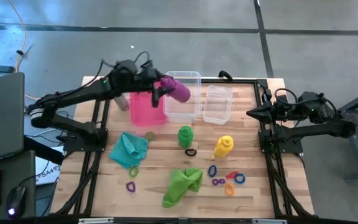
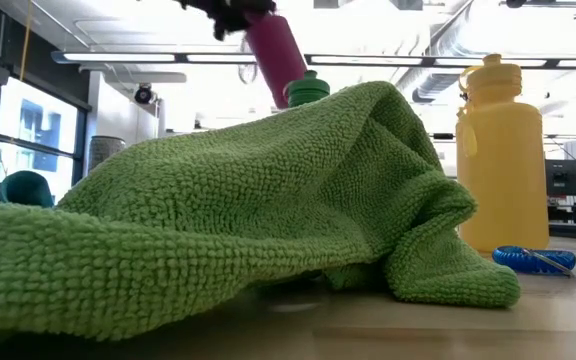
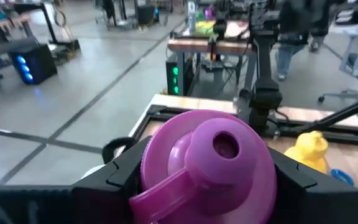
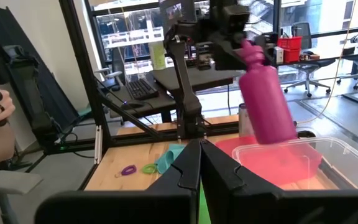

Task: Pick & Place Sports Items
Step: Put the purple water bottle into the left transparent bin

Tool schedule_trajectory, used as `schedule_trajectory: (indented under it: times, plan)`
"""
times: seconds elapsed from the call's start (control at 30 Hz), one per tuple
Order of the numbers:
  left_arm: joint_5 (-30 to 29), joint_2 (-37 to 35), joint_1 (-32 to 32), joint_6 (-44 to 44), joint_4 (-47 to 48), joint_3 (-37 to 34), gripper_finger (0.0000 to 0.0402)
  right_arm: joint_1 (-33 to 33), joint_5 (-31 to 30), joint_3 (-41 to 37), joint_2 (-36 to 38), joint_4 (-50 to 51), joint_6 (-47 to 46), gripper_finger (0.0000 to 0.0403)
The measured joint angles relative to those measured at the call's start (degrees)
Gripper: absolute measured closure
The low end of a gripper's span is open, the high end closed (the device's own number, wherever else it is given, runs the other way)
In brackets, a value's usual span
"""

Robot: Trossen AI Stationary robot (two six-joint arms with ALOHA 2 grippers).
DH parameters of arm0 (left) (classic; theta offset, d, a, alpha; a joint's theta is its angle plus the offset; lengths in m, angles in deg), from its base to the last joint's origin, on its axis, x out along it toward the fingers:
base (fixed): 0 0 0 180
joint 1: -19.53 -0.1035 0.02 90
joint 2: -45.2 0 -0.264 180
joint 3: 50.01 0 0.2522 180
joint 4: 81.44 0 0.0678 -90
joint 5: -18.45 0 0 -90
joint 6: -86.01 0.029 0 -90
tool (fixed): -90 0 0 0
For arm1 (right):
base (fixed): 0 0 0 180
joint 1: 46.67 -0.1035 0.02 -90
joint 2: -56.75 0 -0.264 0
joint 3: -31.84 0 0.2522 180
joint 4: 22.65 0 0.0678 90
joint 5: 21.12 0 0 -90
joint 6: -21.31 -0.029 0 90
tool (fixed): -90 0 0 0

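The robot's left gripper needs to release the purple bottle inside the clear bin point(image 1: 188, 111) that is beside the pink bin, near the end of the green bottle.
My left gripper point(image 1: 161, 88) is shut on the purple bottle point(image 1: 178, 89), which hangs in the air over the pink bin point(image 1: 145, 111) and the near clear bin point(image 1: 183, 99). On the table stand the green bottle point(image 1: 184, 135) and the yellow bottle point(image 1: 223, 147). The teal cloth point(image 1: 129, 149) and the lime green cloth point(image 1: 182, 185) lie crumpled in front of them, with several small rings point(image 1: 229, 179) scattered around. My right gripper point(image 1: 250, 113) waits shut at the table's right edge. My left gripper pinches the purple bottle's cap end point(image 3: 166, 155) between its two fingers point(image 3: 120, 177), one on each side. The fingers slant down from the table's left and lie along the bottle. The cap faces the wrist. The bottle is lifted clear, its base point(image 4: 278, 127) slanting down over the bins.
A second clear bin point(image 1: 217, 104) stands right of the first. A grey cylinder point(image 1: 122, 101) stands left of the pink bin. In the low view the lime cloth point(image 2: 218, 220) fills the foreground, with the yellow bottle point(image 2: 500, 160) and a blue ring point(image 2: 533, 258) beside it.
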Motion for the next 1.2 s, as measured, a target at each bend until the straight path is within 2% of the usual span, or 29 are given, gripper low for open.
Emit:
schedule_trajectory:
  times: [0.13, 0.33, 0.53, 1.2]
  plan:
    - [4.2, 6.7, -1.8, 0.2, 0.9, 4.6, 0.0193, 0.0, 0.0, 0.0, 0.0, 1.2, 0.0, 0.0403]
    - [6.7, 14.6, -3.0, 0.6, 1.6, 9.3, 0.0193, 0.0, -0.1, 0.0, 0.0, 2.7, 0.0, 0.0403]
    - [8.2, 19.4, -3.5, 0.2, 3.8, 9.7, 0.0193, 0.0, -0.2, 0.0, 0.0, 3.1, 0.0, 0.0403]
    - [7.8, 30.6, -0.9, -0.6, 5.1, 9.8, 0.0193, 0.0, -0.2, 0.0, 0.0, 3.2, 0.0, 0.0403]
